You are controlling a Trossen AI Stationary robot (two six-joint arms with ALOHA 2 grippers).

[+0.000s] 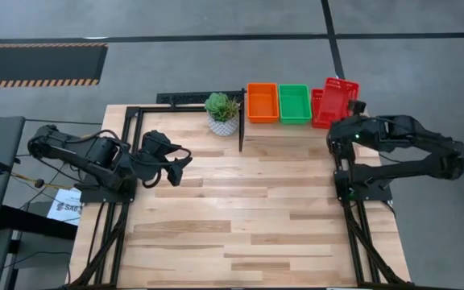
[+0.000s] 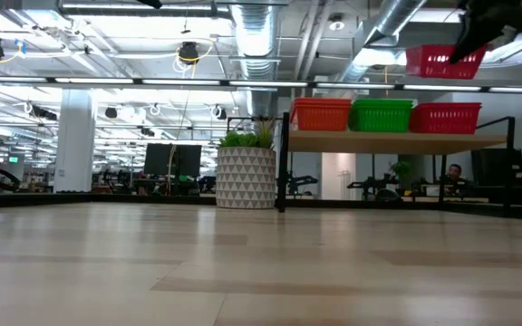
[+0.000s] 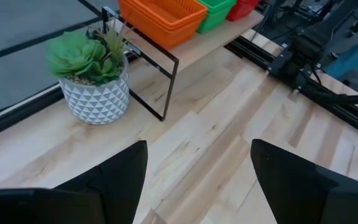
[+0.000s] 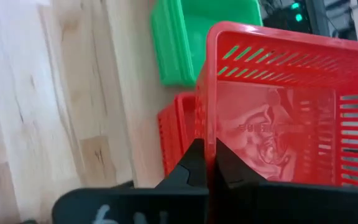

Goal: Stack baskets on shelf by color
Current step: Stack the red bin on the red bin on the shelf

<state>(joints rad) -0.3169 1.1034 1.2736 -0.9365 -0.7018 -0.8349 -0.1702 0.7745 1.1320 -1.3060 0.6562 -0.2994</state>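
Next, my right gripper releases the red basket on top of the red stack (image 1: 325, 107), next to the green stack.
My right gripper (image 1: 351, 107) is shut on a red basket (image 1: 337, 97), held tilted in the air above the shelf's (image 2: 397, 141) right end. In the low view this basket (image 2: 438, 62) hangs well above the shelf board. On the shelf rest an orange stack (image 1: 263, 102), a green stack (image 1: 294, 103) and a red stack (image 2: 444, 117), each by its flat bottom. My left gripper (image 1: 180, 167) is open and waits over the table's left part, far from the baskets. My right gripper (image 4: 210, 165) pinches the red basket's side wall (image 4: 211, 134) near its rim, one finger (image 4: 193, 165) outside and the other (image 4: 229, 169) inside the basket. The basket is lifted clear and tilted, above the red stack (image 4: 176, 134).
A green plant in a white patterned pot (image 1: 221, 113) stands on the table just left of the shelf's black frame leg (image 1: 241, 129). The plank tabletop (image 1: 248, 217) stretches toward the near edge. Black frame rails (image 1: 131, 121) run along the table's left and right sides.
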